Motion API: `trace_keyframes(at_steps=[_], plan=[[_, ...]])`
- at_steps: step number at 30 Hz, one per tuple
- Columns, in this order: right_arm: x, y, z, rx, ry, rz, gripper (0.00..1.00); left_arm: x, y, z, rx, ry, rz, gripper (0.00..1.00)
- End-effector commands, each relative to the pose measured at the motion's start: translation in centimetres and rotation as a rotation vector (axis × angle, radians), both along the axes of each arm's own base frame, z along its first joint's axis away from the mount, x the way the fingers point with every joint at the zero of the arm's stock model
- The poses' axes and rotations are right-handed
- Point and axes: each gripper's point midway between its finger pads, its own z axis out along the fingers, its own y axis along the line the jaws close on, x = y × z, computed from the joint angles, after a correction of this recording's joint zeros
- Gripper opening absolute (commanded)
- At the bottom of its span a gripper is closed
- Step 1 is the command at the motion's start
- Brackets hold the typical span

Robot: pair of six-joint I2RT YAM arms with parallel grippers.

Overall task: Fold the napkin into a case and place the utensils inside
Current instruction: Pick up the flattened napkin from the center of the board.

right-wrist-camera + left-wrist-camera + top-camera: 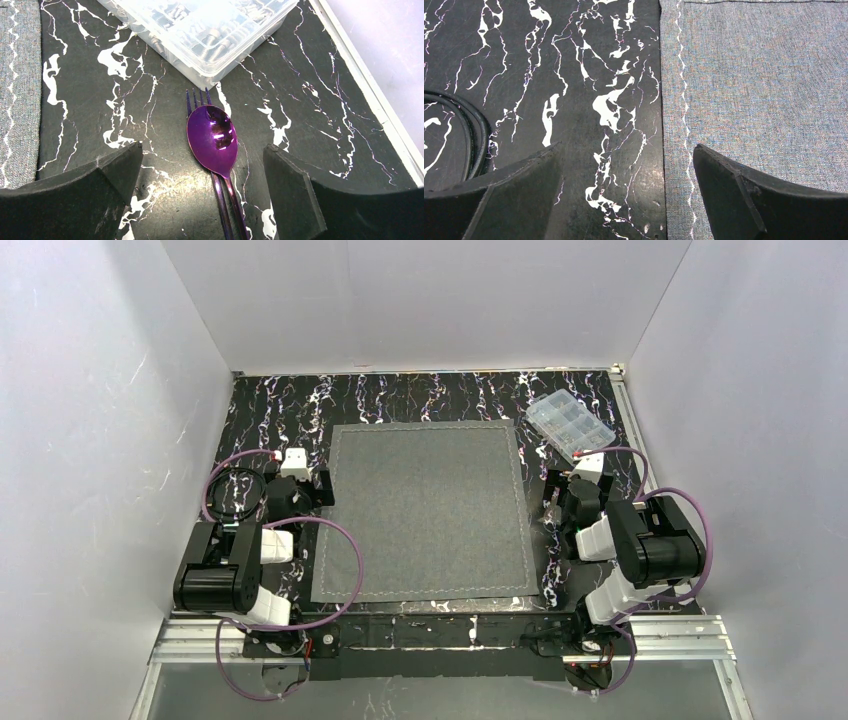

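Observation:
I need to close my right gripper on the near corner [534, 592] of the napkin, on the side where the purple spoon and fork lie.
The napkin [425, 510] lies flat and unfolded in the middle of the table, with its stitched left edge showing in the left wrist view [684, 100]. No case is formed. The utensils lie right of the napkin: a purple spoon [212, 135] rests on top of a purple fork [196, 96], handles side by side. They are hidden in the top view. My left gripper [626, 147] is open and empty over the napkin's left edge [325, 488]. My right gripper [202, 147] is open and straddles the utensil handles from above without touching them [553, 502].
A clear plastic compartment box [570, 422] sits at the back right, just beyond the fork tines [200, 30]. A black cable loop [474, 130] lies left of the left gripper. White walls surround the marbled black table [280, 410].

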Motion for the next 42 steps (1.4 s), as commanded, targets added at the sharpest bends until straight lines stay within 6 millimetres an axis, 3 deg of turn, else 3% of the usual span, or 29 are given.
trace_keyframes(at_steps=[1, 9, 12, 14, 18, 20, 21, 24, 29, 32, 35, 38, 42], plan=[[1.0, 0.0, 1.7, 0.005, -0.072, -0.002, 0.99, 0.6, 0.1, 0.8, -0.003, -0.024, 0.000, 0.98], [1.1, -0.6, 2.1, -0.001, -0.065, -0.044, 0.99, 0.8, 0.1, 1.1, -0.012, -0.022, -0.014, 0.99], [2.5, -1.1, 4.1, 0.006, 0.042, -0.128, 0.99, 1.1, -1.7, 2.9, -0.035, 0.056, -0.129, 0.99], [3.5, -0.4, 5.7, -0.005, 0.162, -0.119, 0.99, 1.6, -2.1, 4.8, -0.050, 0.111, -0.149, 0.98], [4.1, 2.2, 9.3, 0.294, 0.114, -0.130, 0.99, 0.0, -3.9, 7.3, -0.033, 0.259, -0.303, 0.98], [3.0, 2.9, 10.1, 0.548, 0.134, -0.200, 0.99, -2.0, -4.6, 8.5, -0.012, 0.350, -0.394, 0.98], [2.6, 4.1, 10.6, 0.631, 0.165, -0.133, 0.99, -2.4, -4.8, 9.9, 0.008, 0.365, -0.440, 0.98], [0.2, 7.7, 11.6, 0.712, 0.273, 0.031, 0.98, -6.6, -5.9, 11.0, 0.057, 0.494, -0.638, 0.97], [-7.2, 11.6, 13.7, 0.415, 0.352, 0.011, 0.99, -13.8, -6.2, 9.8, 0.162, 0.602, -0.903, 0.92], [-12.5, 12.7, 11.8, 0.355, 0.483, -0.005, 0.99, -17.3, -6.2, 8.9, 0.283, 0.563, -1.078, 0.90], [-16.7, 13.2, 9.6, 0.341, 0.567, 0.002, 0.99, -20.5, -5.7, 6.8, 0.418, 0.553, -1.220, 0.86], [-19.6, 13.5, 8.7, 0.380, 0.602, 0.007, 0.99, -23.2, -4.7, 4.1, 0.561, 0.585, -1.339, 0.81], [-22.2, 14.2, 7.0, 0.369, 0.677, 0.031, 0.99, -24.9, -3.9, 2.3, 0.674, 0.595, -1.414, 0.79]])
